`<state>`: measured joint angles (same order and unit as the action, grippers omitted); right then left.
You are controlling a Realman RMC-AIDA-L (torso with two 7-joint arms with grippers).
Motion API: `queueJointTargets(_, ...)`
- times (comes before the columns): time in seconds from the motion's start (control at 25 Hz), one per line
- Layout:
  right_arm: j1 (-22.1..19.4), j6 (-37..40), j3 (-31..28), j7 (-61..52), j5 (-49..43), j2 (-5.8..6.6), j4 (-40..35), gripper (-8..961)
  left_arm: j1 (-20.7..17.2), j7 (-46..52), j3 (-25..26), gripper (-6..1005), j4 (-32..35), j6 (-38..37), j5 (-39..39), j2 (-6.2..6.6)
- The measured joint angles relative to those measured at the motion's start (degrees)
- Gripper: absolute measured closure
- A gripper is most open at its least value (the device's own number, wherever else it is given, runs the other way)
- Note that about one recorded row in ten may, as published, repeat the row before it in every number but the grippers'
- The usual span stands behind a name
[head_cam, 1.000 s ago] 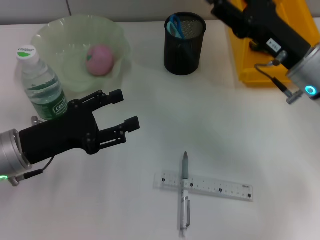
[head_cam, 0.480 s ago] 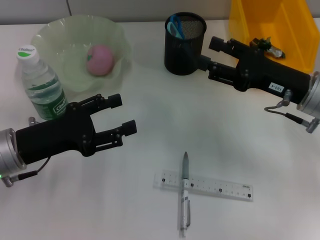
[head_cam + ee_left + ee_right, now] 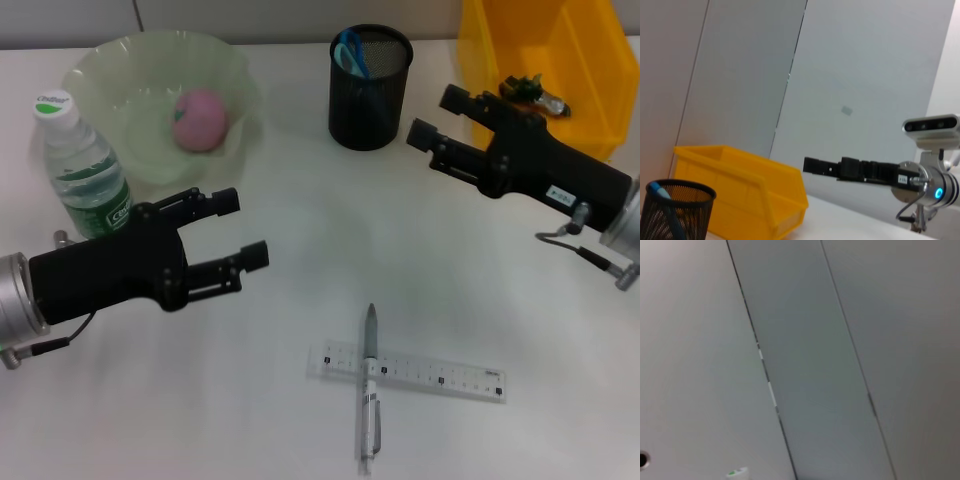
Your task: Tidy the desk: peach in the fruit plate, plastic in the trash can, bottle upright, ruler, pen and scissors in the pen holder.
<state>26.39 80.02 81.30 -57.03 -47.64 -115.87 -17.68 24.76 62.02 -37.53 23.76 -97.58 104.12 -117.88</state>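
Observation:
My right gripper is going to grab the clear ruler by its short end (image 3: 340, 360) past the pen, on my left gripper's side.
The pink peach (image 3: 200, 120) lies in the pale green fruit plate (image 3: 110, 70) at the back left. Beside the plate, the bottle (image 3: 80, 165) stands upright. Blue scissors (image 3: 350, 50) stick out of the black mesh pen holder (image 3: 370, 88). A crumpled plastic piece (image 3: 530, 90) lies inside the yellow trash can (image 3: 570, 50). Near the front, the pen (image 3: 368, 385) lies across the clear ruler (image 3: 405, 372). My left gripper (image 3: 243, 228) hovers open, right of the bottle. My right gripper (image 3: 433, 113) is open, just right of the pen holder.
The left wrist view shows the yellow trash can (image 3: 740, 200), the pen holder (image 3: 675, 210) and the right arm's gripper (image 3: 812, 165) farther off. White desk surface lies between both grippers and the ruler.
My right arm swung from over the trash can down beside the pen holder, then drew back slightly to the right. The left gripper drifted a little toward the near left.

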Motion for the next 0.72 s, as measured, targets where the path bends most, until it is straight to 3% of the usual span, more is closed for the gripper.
queueJointTargets(0.2, -0.9, 1.1, 0.0, -1.3, -2.3, 0.27, -0.2, 161, 0.0, -0.5, 0.0, 196, 0.5, 0.0, 1.5, 0.33)
queueJointTargets(0.32, -1.4, 5.6, -2.6, -2.2, -8.6, 0.65, -1.4, 161, -0.1, -0.6, 0.0, 196, 1.2, -0.1, 2.5, 0.56)
queueJointTargets(0.36, -1.4, 6.9, -3.6, -3.0, -11.0, 0.88, -1.9, 161, 0.1, -0.5, -0.2, 196, 1.7, -2.4, 5.1, 1.78)
queueJointTargets(0.44, -1.2, 9.0, -5.3, -5.9, -16.6, 1.46, -3.3, 162, 0.1, -0.7, -0.6, 196, 1.8, -3.3, 6.6, 2.29)
queueJointTargets(0.48, -1.2, 9.0, -5.3, -5.9, -16.6, 1.46, -3.3, 162, 0.1, -0.8, -0.6, 196, 1.9, -3.4, 7.1, 2.36)
queueJointTargets(0.56, -0.4, 10.4, -7.6, -12.2, -26.2, 2.14, -7.0, 162, 0.1, -1.0, -0.7, 196, 2.0, -3.5, 8.2, 2.46)
queueJointTargets(0.72, 0.3, 10.6, -8.4, -19.5, -35.0, 2.18, -13.1, 162, 0.3, -1.9, -0.8, 196, 2.7, -3.8, 10.6, 2.64)
